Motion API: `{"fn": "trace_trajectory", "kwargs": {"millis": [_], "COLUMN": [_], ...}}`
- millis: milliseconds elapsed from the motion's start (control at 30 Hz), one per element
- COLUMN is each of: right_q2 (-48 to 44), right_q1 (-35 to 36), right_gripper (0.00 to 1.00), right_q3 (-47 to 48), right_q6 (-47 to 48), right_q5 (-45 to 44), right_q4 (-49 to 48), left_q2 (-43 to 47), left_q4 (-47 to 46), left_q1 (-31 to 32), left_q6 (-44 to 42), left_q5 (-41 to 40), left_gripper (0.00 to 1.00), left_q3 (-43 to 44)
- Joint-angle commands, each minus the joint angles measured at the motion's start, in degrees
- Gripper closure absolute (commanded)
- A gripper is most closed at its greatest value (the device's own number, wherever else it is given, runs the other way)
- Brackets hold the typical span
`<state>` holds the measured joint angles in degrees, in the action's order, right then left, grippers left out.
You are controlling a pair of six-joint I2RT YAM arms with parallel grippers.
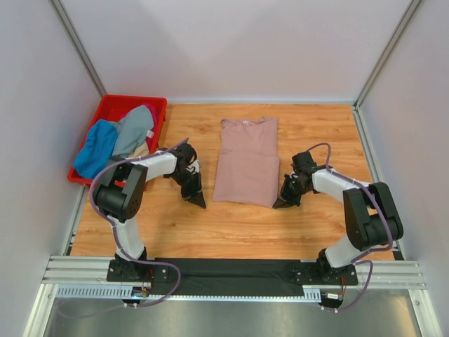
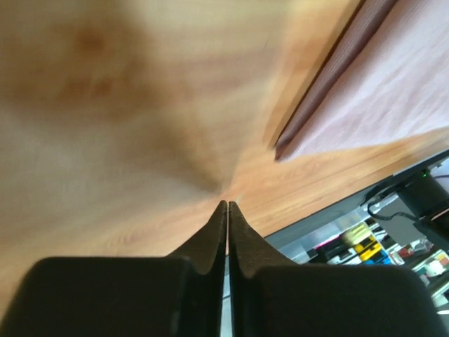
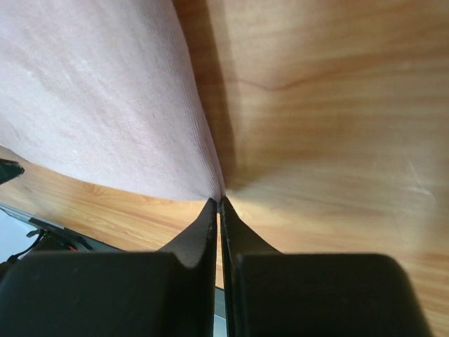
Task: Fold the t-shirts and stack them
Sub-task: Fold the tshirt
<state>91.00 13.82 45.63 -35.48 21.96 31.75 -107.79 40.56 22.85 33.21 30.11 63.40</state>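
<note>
The t-shirt's loose near corner lies beside my left gripper's shut fingers, which sit on wood, so next I open them and pinch that corner (image 2: 283, 150) before folding the hem to the collar.
A dusty-pink t-shirt (image 1: 245, 160) lies flat on the wooden table, folded into a broad rough rectangle with its collar at the far end; no print shows. My left gripper (image 1: 199, 202) is shut and empty, its tips (image 2: 228, 203) on bare wood just left of the shirt's near-left corner (image 2: 393, 91). My right gripper (image 1: 278, 205) is shut at the shirt's near-right corner, and the cloth (image 3: 98, 91) runs right into its tips (image 3: 219, 201). Blue (image 1: 98, 147), grey (image 1: 133, 133) and magenta (image 1: 151, 125) shirts lie bunched in the crate.
A red plastic crate (image 1: 112, 104) stands at the far left of the table. White walls close in the back and both sides. A black strip and metal rail (image 1: 231, 270) run along the near edge by the arm bases.
</note>
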Motion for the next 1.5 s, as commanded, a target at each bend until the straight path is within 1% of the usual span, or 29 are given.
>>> {"fn": "trace_trajectory", "kwargs": {"millis": [0,33,67,100,167,233,467,567,633,700,733,800,833,900,1100,1267,1467], "right_q2": [-4.34,-4.6,-4.69,-4.87,-5.39,-5.92,-7.07,-7.33,-7.33,-7.5,-7.51,-7.85,-8.12,-9.52,-16.55,-23.32,-30.17], "right_q1": [0.41,0.41,0.41,0.5,0.68,0.76,0.77,0.77,0.77,0.76,0.77,0.77,0.68,0.77,0.77,0.85,0.85], "right_gripper": [1.0,1.0,1.0,1.0,1.0,1.0,1.0,1.0,1.0,1.0,1.0,1.0,1.0,1.0,1.0,1.0,1.0], "right_q3": [-1.59,-2.29,-2.47,-2.65,-3.17,-3.61,-4.32,-4.32,-4.14,-3.97,-3.97,-3.88,-3.88,-3.79,-3.35,-3.0,-1.51], "right_q6": [1.3,1.12,0.95,1.03,0.59,0.42,1.21,1.12,1.12,1.29,1.38,1.65,1.91,1.91,1.38,0.59,-1.25], "right_q5": [-2.0,-1.92,-1.83,-1.83,-1.83,-1.92,-2.09,-1.74,-1.65,-1.65,-1.74,-2.0,-2.61,-3.41,-4.46,-4.9,-5.34], "right_q4": [1.83,1.83,1.65,1.56,1.39,1.3,2.35,2.18,2.18,2.44,2.7,3.32,3.5,4.64,8.93,13.68,18.08], "left_q2": [6.44,6.88,7.15,7.07,6.37,4.52,-2.68,-3.83,-3.66,-3.48,-3.4,-2.61,-2.17,-0.59,6.35,12.76,16.82], "left_q4": [-0.47,-1.26,-1.79,-2.49,-4.94,-6.53,-9.88,-10.5,-10.67,-9.89,-8.75,-7.69,-7.34,-6.98,-2.42,1.36,6.99], "left_q1": [0.09,0.09,0.09,0.18,0.09,0.18,2.19,3.16,3.51,3.6,3.6,3.6,3.6,3.6,5.01,7.03,7.38], "left_q6": [2.29,2.47,2.65,2.91,3.35,4.05,4.76,5.89,6.34,6.52,6.43,6.51,6.51,7.21,9.06,12.49,13.81], "left_q5": [-0.66,-0.66,-0.66,0.47,1.88,3.11,2.41,1.45,0.04,-1.8,-2.5,-4.0,-4.09,-4.0,-3.04,-2.69,-3.65], "left_gripper": [0.89,0.79,0.64,0.61,0.58,0.58,0.57,0.57,0.59,0.64,0.75,0.85,0.94,1.0,1.0,1.0,1.0], "left_q3": [-1.96,-2.05,-1.79,-1.52,-0.39,0.06,1.81,1.3,0.68,0.41,0.41,0.32,0.15,-0.11,-0.38,-1.26,1.02]}}
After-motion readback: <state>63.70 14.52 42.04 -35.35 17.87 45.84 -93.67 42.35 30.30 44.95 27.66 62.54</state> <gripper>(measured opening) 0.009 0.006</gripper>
